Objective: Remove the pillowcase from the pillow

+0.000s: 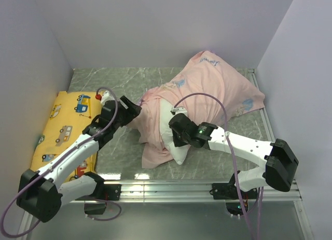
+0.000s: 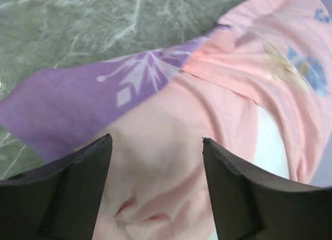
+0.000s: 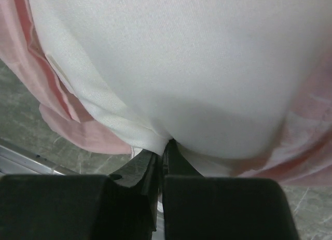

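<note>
The pink fold of the pillowcase covers a side of the pillow, so next my left gripper pinches the fold (image 1: 136, 124) next to the purple flap and pulls it clear.
The pillowcase (image 1: 218, 87) lies inside out, pale pink, bunched from the table's middle to the back right. In the left wrist view a purple snowflake-printed flap (image 2: 78, 100) shows beside its pink inside (image 2: 155, 167). The white pillow (image 1: 179, 152) sticks out of the case's near end. My left gripper (image 1: 136, 109) hangs open well above the pink cloth, and nothing sits between its fingers (image 2: 78, 188). My right gripper (image 3: 165, 144) is shut on a pinched edge of the pillow (image 3: 181, 69), with pink case folds (image 3: 67, 126) on both sides.
A yellow cushion printed with vehicles (image 1: 62, 131) lies flat along the left wall. A metal rail (image 1: 171, 185) runs along the table's near edge. Grey marbled tabletop (image 1: 114, 79) shows behind and between the arms. Walls close in the left, back and right.
</note>
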Controlling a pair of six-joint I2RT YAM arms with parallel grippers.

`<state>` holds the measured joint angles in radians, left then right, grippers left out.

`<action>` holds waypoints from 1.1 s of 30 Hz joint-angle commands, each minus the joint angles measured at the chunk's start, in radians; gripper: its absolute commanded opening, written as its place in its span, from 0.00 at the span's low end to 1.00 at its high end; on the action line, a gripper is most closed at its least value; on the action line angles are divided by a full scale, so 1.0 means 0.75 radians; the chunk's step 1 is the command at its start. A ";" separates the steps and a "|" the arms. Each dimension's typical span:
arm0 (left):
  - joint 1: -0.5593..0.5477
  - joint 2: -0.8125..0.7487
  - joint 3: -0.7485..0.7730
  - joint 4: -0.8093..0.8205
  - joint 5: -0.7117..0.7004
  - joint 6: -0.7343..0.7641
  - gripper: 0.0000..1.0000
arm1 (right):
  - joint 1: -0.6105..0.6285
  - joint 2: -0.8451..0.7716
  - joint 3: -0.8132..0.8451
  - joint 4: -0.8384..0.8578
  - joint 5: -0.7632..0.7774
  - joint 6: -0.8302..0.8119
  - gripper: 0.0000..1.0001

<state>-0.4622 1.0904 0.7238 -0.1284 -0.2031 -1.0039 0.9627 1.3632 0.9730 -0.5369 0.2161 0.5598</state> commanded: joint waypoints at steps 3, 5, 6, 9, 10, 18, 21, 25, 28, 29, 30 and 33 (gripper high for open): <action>-0.167 -0.023 0.174 -0.125 -0.054 0.164 0.79 | 0.013 0.027 -0.007 0.000 0.027 0.006 0.00; -0.281 0.029 0.231 -0.164 -0.156 0.183 0.80 | 0.015 0.027 -0.003 0.004 0.031 0.012 0.00; -0.312 0.045 0.237 -0.172 -0.175 0.185 0.80 | 0.013 0.025 0.001 0.008 0.037 0.014 0.00; -0.382 0.143 0.272 -0.185 -0.195 0.205 0.82 | 0.013 0.027 0.016 0.008 0.047 0.016 0.00; -0.394 0.174 0.284 -0.197 -0.202 0.226 0.82 | 0.011 0.027 0.026 0.006 0.057 0.019 0.00; -0.294 0.277 0.238 -0.283 -0.347 0.207 0.44 | -0.019 -0.032 0.016 -0.039 0.135 0.033 0.00; -0.176 0.227 0.211 -0.281 -0.335 0.207 0.18 | -0.066 -0.083 -0.033 -0.035 0.143 0.037 0.00; 0.006 0.176 0.164 -0.256 -0.326 0.207 0.06 | -0.203 -0.236 -0.174 0.004 0.111 0.045 0.00; 0.171 0.164 0.054 -0.173 -0.190 0.146 0.01 | -0.320 -0.373 -0.254 0.016 0.098 0.035 0.00; 0.217 0.172 -0.034 -0.077 -0.135 0.126 0.00 | -0.351 -0.406 -0.266 0.014 0.100 0.033 0.00; 0.250 0.182 -0.071 -0.018 -0.092 0.095 0.01 | -0.355 -0.437 -0.279 0.018 0.090 0.031 0.00; 0.266 0.296 -0.130 0.105 -0.040 0.062 0.00 | -0.355 -0.502 -0.293 0.023 0.033 0.023 0.00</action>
<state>-0.3195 1.2617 0.6697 -0.1490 -0.1955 -0.9398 0.7300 1.0336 0.7689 -0.4751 0.1589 0.5941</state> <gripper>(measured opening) 0.021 0.032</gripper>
